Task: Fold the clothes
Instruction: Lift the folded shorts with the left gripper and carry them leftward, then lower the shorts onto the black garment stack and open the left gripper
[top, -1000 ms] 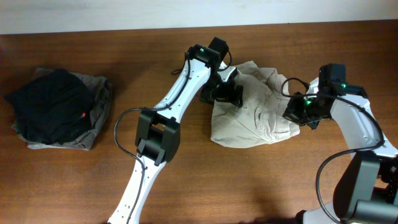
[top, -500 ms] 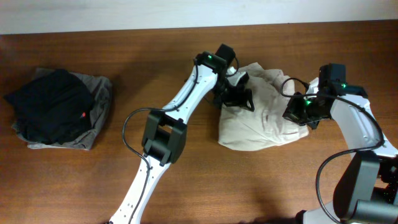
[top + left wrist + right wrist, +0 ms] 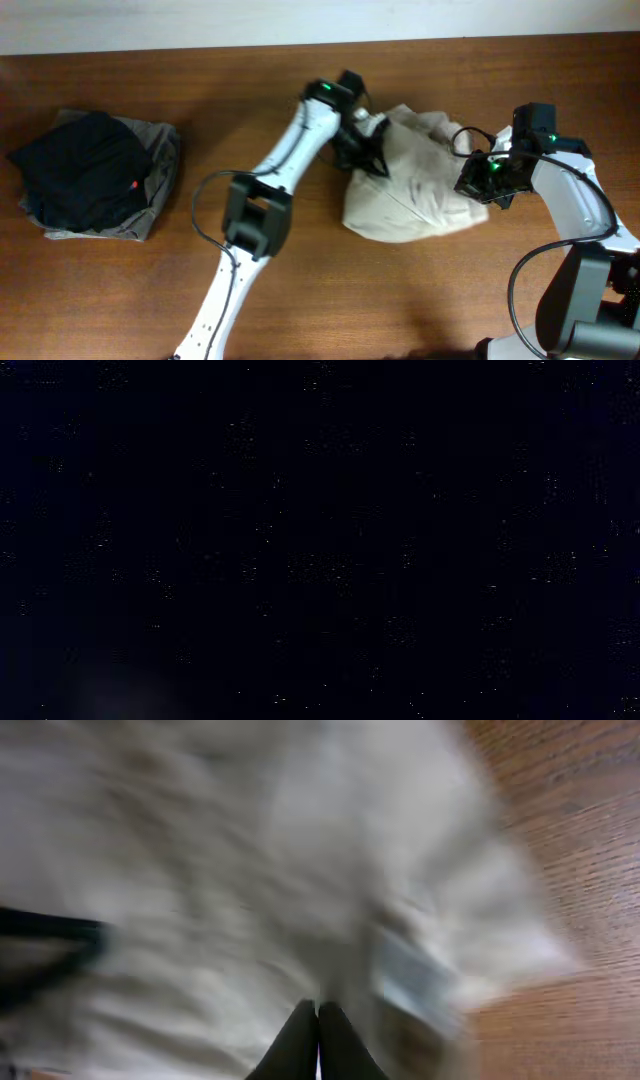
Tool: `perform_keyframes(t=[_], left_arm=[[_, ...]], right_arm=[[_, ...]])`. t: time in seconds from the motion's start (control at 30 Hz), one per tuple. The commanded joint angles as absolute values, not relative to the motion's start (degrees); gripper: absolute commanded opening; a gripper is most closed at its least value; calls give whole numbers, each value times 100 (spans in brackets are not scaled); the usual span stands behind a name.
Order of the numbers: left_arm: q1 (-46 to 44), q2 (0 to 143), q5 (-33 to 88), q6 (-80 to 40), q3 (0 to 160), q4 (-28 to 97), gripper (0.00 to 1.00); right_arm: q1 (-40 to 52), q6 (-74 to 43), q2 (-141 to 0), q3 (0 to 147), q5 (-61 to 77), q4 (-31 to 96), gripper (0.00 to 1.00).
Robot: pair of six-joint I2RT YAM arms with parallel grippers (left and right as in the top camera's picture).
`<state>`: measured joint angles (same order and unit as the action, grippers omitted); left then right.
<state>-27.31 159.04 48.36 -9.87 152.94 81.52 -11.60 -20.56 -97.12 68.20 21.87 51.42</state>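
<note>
Next, my left gripper lets go of the light beige shorts on top of the black garment [image 3: 77, 160].
The clothes [image 3: 420, 190], light beige shorts, lie crumpled on the table's right half. My left gripper [image 3: 366, 152] sits at their left edge with its dark fingers drawn together into the fabric. The left wrist view is wholly black, so it shows nothing of the jaws. At the shorts' right edge my right gripper [image 3: 480, 183] is shut. In the right wrist view the blurred beige clothes [image 3: 250, 870] fill the frame, and the right gripper [image 3: 318, 1012] has its black fingertips pressed together with a fold of cloth rising from them.
At the far left a black garment [image 3: 80, 165] lies on a grey-olive cloth [image 3: 160, 170]. The brown wooden table [image 3: 400, 290] shows bare in front of the shorts. A pale wall runs along the back edge.
The left gripper's fingers, spread wide a second ago, have closed at the shorts' left edge. The cloth has bunched and shifted slightly right. The right arm has stayed in place.
</note>
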Motion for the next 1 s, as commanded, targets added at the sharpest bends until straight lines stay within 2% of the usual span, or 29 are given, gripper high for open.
perform_keyframes(t=[0.0,0.3,0.47,0.6,0.77,0.9,0.97], left_arm=[[-1861,15408,5231,-805,16016,8278,1],[27,14545,5231,-1002,17307,7942,0],[1212,14451,5240,-1470,17401,7500,1],[1979,14451,5264,-1372,17388,7618,1],[2731,14451,5210,-1015,17369,8195,0],[3092,14451,5098,-762,17366,9474,0],[3168,14449,5142,-681,17294,9673,0]], right_arm=[[-1203,-1927,-9688,6775,2137,5168,8],[-1203,-1927,-9688,6772,2137,5170,8],[-1203,-1927,-9688,6772,2134,5207,8],[-1203,-1925,-9688,6772,2134,5227,8],[-1203,-1925,-9688,6772,2132,5229,8],[-1203,-1929,-9688,6772,2108,5210,8],[-1203,-1929,-9688,6772,2110,5186,8]])
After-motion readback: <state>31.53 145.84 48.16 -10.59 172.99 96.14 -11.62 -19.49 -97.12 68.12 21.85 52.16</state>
